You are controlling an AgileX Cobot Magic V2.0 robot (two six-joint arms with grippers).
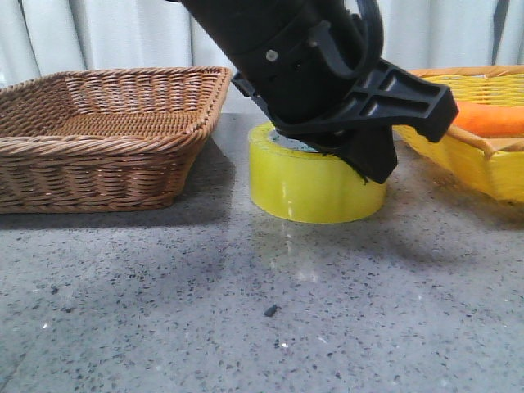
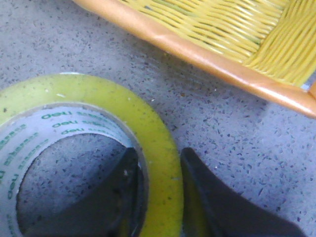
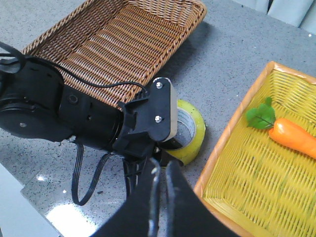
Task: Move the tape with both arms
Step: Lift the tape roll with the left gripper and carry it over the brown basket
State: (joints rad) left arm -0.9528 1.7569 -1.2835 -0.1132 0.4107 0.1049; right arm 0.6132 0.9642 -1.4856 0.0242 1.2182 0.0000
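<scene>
Next, I release the tape from my left gripper inside the brown wicker basket point(image 1: 109, 119), just behind the basket's front rim.
The tape point(image 1: 315, 192) is a yellow roll lying flat on the grey table between two baskets. It also shows in the left wrist view point(image 2: 163, 143) and in the right wrist view point(image 3: 196, 129). My left gripper point(image 1: 350, 160) comes down on its right side. One finger sits inside the white core and the other outside, so the jaws are closed on the roll's wall point(image 2: 159, 153). The roll rests on the table. My right gripper point(image 3: 160, 165) hovers high above, shut and empty, with the left arm point(image 3: 74, 118) below it.
A brown wicker basket point(image 1: 106, 131) stands left of the roll. A yellow basket point(image 1: 483, 160) stands right of it, close to the left gripper, and holds an orange carrot point(image 1: 491, 119). The left arm's cable point(image 3: 79, 182) loops over the table.
</scene>
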